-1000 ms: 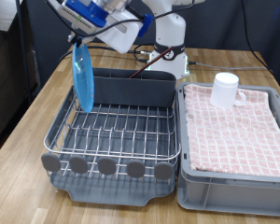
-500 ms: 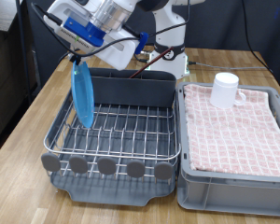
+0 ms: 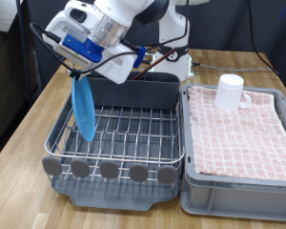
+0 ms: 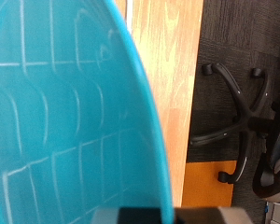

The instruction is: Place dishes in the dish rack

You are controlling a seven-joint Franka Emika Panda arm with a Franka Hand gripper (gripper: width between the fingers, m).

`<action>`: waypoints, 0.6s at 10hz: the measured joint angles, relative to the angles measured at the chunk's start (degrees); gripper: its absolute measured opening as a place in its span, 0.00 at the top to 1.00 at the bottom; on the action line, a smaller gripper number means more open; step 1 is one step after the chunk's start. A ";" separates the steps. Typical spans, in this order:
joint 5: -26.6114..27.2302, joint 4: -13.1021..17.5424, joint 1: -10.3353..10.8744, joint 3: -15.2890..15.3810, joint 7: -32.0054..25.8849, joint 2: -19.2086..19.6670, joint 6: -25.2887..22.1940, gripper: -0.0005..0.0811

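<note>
I should let go of the light-blue plate between the dish rack's wires (image 3: 92,152), on the side away from the grey bin.
My gripper (image 3: 78,72) is shut on the top edge of the round light-blue plate (image 3: 84,108), which hangs on edge with its lower rim down among the wires at the left of the dish rack (image 3: 119,134). The plate (image 4: 65,121) fills most of the wrist view, with the rack wires reflected in it. The white handled mug (image 3: 230,92) stands upside down on the pink checked cloth (image 3: 243,134) at the exterior view's right. A reddish-brown spoon handle (image 3: 141,73) sticks up from the tall grey caddy (image 3: 133,91).
The grey bin (image 3: 240,186) holding the cloth stands right of the rack. Round grey end caps (image 3: 108,170) line the rack's near edge. The wooden table (image 3: 29,124) runs along the left. An office chair base (image 4: 238,103) shows on the dark floor.
The arm has moved down, carrying the plate lower into the rack's left side. The mug has not moved.
</note>
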 joint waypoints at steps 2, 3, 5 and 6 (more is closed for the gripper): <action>0.00 -0.10 0.00 -0.31 0.20 0.75 0.98 0.97; 0.00 -0.16 0.00 -0.39 0.31 0.93 1.23 0.97; 0.13 -0.35 0.00 -0.47 0.61 1.14 1.66 0.97; 0.31 -0.51 0.00 -0.54 0.83 1.30 2.07 0.97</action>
